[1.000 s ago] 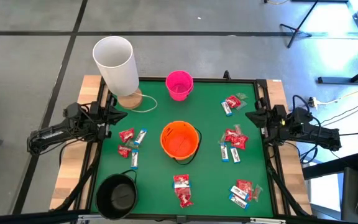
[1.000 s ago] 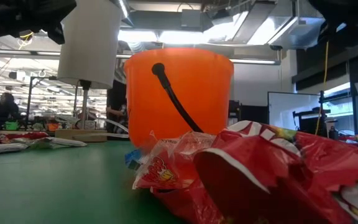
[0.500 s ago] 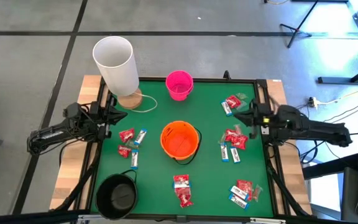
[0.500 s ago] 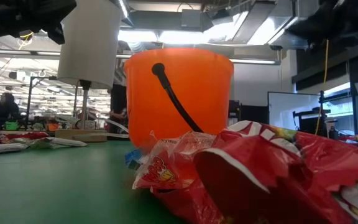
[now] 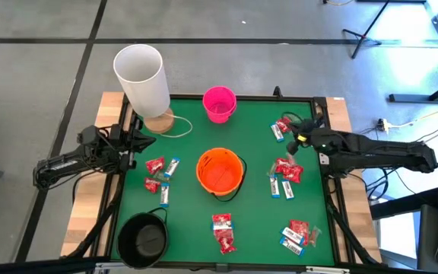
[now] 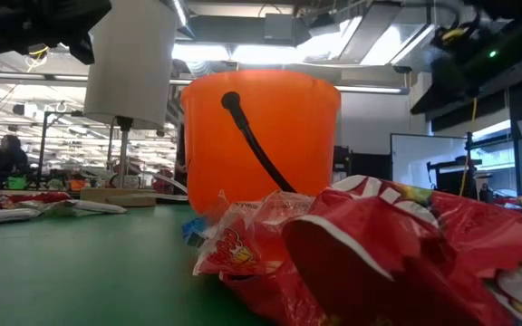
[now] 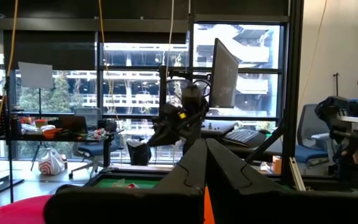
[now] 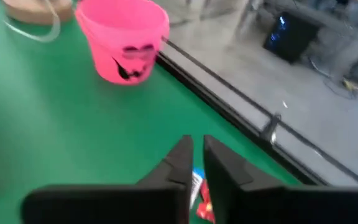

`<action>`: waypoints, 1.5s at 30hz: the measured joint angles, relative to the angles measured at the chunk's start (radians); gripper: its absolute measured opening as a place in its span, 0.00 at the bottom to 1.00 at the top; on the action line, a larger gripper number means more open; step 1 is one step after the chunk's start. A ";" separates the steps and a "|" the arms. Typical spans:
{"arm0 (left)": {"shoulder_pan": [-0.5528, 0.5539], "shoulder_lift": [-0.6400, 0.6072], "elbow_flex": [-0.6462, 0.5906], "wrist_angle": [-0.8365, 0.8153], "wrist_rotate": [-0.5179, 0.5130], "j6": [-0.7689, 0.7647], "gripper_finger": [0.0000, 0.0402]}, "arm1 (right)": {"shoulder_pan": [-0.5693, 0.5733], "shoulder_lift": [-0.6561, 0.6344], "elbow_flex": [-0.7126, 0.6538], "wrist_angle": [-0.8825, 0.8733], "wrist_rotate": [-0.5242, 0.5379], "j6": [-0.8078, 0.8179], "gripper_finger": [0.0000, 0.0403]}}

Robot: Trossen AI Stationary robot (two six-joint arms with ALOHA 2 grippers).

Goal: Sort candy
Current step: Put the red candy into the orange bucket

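Note:
The middle of the red packet (image 5: 284, 124) (image 8: 206, 204) next to the white-and-blue bar, in the heap nearest the mat's far edge, is to be gripped by my right gripper.
Candy lies in several small heaps on the green mat: red crinkly packets and white-and-blue bars (image 5: 284, 125), (image 5: 288, 170), (image 5: 158, 169), (image 5: 222, 230), (image 5: 298, 235), and close up in the low view (image 6: 370, 263). My right gripper (image 5: 293, 143) hovers over the mat between the two far-right heaps. Its fingers (image 8: 196, 142) stand a narrow gap apart, and a bar and a red packet (image 8: 199, 186) show below them. My left gripper (image 5: 134, 143) waits shut (image 7: 205, 147) at the table's left edge.
An orange bucket (image 5: 220, 171) with a black handle stands mid-table. A pink bucket (image 5: 219, 104) (image 8: 123, 43) stands at the far edge and a black bucket (image 5: 143, 240) at the near left corner. A tall white lamp (image 5: 143, 76) on a wooden base stands far left.
My right arm has reached out from the table's right edge toward the left, over the mat, and its gripper now hangs by the far-right candy heaps. The left arm and the candy have stayed where they were.

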 joint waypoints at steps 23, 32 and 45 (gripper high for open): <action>0.000 0.000 0.000 0.000 0.000 0.000 0.00 | -0.699 0.551 0.000 0.184 -0.483 -0.056 0.49; 0.000 0.000 0.000 0.000 0.000 0.000 0.00 | -0.696 0.672 0.000 0.201 -0.528 -0.031 0.49; 0.000 0.000 0.000 0.000 0.000 0.000 0.00 | -0.696 0.680 0.000 0.221 -0.518 -0.030 0.12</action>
